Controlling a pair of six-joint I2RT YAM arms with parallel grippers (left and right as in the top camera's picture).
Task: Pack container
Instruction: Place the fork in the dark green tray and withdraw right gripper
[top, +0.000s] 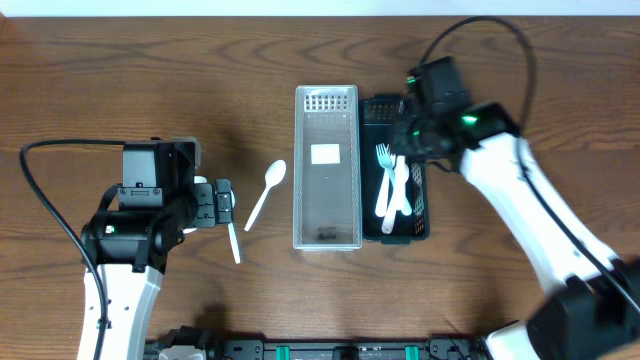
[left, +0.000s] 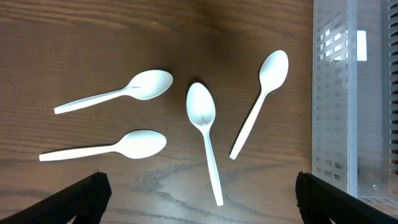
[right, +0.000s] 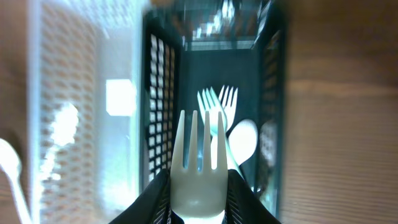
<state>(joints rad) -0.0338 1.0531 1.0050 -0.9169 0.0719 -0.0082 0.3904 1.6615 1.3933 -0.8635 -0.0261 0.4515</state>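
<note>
The white spoon is the one nearest the clear container. My left gripper goes to it next and closes on the spoon's handle (top: 266, 190) (left: 262, 98) just below its bowl.
A clear slotted container (top: 327, 167) stands mid-table, with a black slotted container (top: 423, 200) against its right side holding white forks (top: 384, 160) and a spoon. My right gripper (right: 199, 196) is shut on a white fork (right: 199, 155), tines forward, above the black container (right: 273, 93), where two forks (right: 219, 106) and a spoon (right: 244, 140) lie. My left gripper (left: 202, 186) is open and empty above several white spoons (left: 202, 112) lying on the wood left of the clear container (left: 348, 93).
In the overhead view one spoon (top: 266, 190) and a handle (top: 234, 243) show beside the left gripper (top: 222, 203); the other spoons are hidden under the arm. The right arm (top: 520, 200) reaches in from the lower right.
</note>
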